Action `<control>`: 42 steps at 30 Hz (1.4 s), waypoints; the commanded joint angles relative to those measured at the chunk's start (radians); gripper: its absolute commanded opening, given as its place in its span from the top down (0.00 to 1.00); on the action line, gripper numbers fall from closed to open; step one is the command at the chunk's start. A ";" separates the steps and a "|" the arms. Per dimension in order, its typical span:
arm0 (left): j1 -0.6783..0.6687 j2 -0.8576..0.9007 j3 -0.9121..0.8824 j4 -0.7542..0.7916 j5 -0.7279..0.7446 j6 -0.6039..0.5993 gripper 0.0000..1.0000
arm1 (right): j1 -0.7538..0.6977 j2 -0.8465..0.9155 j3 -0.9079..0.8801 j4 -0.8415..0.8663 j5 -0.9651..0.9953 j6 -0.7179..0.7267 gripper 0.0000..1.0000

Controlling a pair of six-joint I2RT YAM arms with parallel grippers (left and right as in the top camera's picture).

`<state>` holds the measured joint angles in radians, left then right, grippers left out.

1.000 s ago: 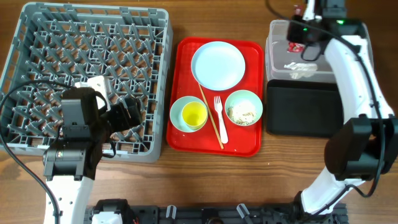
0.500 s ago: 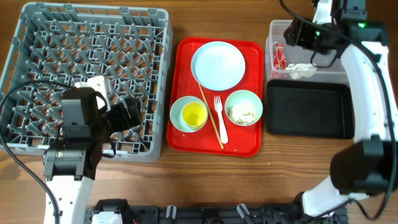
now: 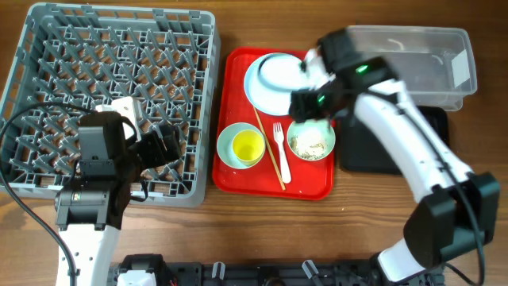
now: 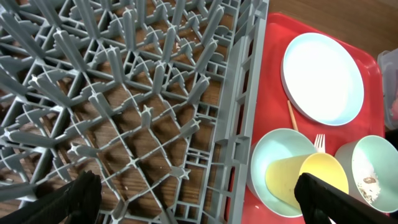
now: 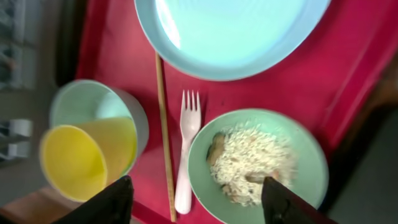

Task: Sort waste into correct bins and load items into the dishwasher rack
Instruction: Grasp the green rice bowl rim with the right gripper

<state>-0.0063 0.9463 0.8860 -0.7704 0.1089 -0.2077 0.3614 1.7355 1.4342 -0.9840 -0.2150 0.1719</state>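
Note:
My right gripper should grab the leftovers bowl's rim (image 3: 289,144) (image 5: 192,179) on the side next to the white fork.
The grey dishwasher rack (image 3: 119,87) fills the left. On the red tray (image 3: 238,63) lie the pale-blue plate (image 3: 270,87), a mint bowl (image 3: 226,151) holding the yellow cup (image 3: 248,145), a mint bowl (image 3: 311,139) of beige leftovers (image 5: 249,158), the white fork (image 3: 279,151) and the chopsticks (image 3: 268,147). My right gripper (image 3: 311,102) is open and empty above the fork (image 5: 186,155) and the leftovers bowl (image 5: 298,180). My left gripper (image 3: 163,143) is open and empty over the rack's front right corner (image 4: 124,93). The clear tub (image 3: 413,56) and black tray (image 3: 361,155) are on the right.
My right arm crosses over the black tray and hides most of it. The clear tub's contents are hard to make out. Bare wooden table (image 3: 262,230) runs along the front.
My right arm has swung left from over the clear tub to over the red tray. The clear tub has not moved. The left arm has not moved.

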 commanded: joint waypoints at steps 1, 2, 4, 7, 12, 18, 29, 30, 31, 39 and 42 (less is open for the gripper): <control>0.004 0.002 0.021 0.002 -0.005 -0.010 0.00 | 0.075 0.009 -0.127 0.084 0.138 0.102 0.36; 0.004 0.002 0.021 0.002 -0.005 -0.010 0.00 | 0.094 0.014 -0.167 0.127 0.141 0.110 0.37; 0.004 0.002 0.021 0.002 -0.005 -0.010 0.00 | 0.121 0.018 -0.222 0.183 0.141 0.120 0.41; 0.004 0.002 0.021 0.002 -0.005 -0.010 0.00 | 0.146 0.034 -0.269 0.233 0.143 0.129 0.44; 0.004 0.002 0.021 0.002 -0.005 -0.010 0.00 | 0.165 0.078 -0.301 0.281 0.156 0.172 0.54; 0.004 0.002 0.021 0.002 -0.005 -0.010 0.00 | 0.166 0.107 -0.303 0.311 0.168 0.174 0.79; 0.004 0.002 0.021 0.002 -0.005 -0.010 0.00 | 0.166 0.105 -0.297 0.305 0.217 0.195 0.96; 0.004 0.002 0.021 0.002 -0.006 -0.010 0.00 | 0.166 0.103 -0.290 0.299 0.215 0.194 0.96; 0.004 0.002 0.021 0.002 -0.006 -0.010 0.00 | 0.166 0.099 -0.278 0.286 0.215 0.194 0.96; 0.004 0.002 0.021 0.002 -0.006 -0.010 0.00 | 0.147 -0.056 -0.170 0.216 0.215 0.195 0.96; 0.004 0.002 0.021 0.002 -0.006 -0.010 0.00 | 0.112 -0.142 -0.167 0.213 0.214 0.198 0.96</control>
<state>-0.0063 0.9463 0.8860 -0.7704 0.1089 -0.2077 0.5114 1.7149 1.2247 -0.7666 -0.0017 0.3553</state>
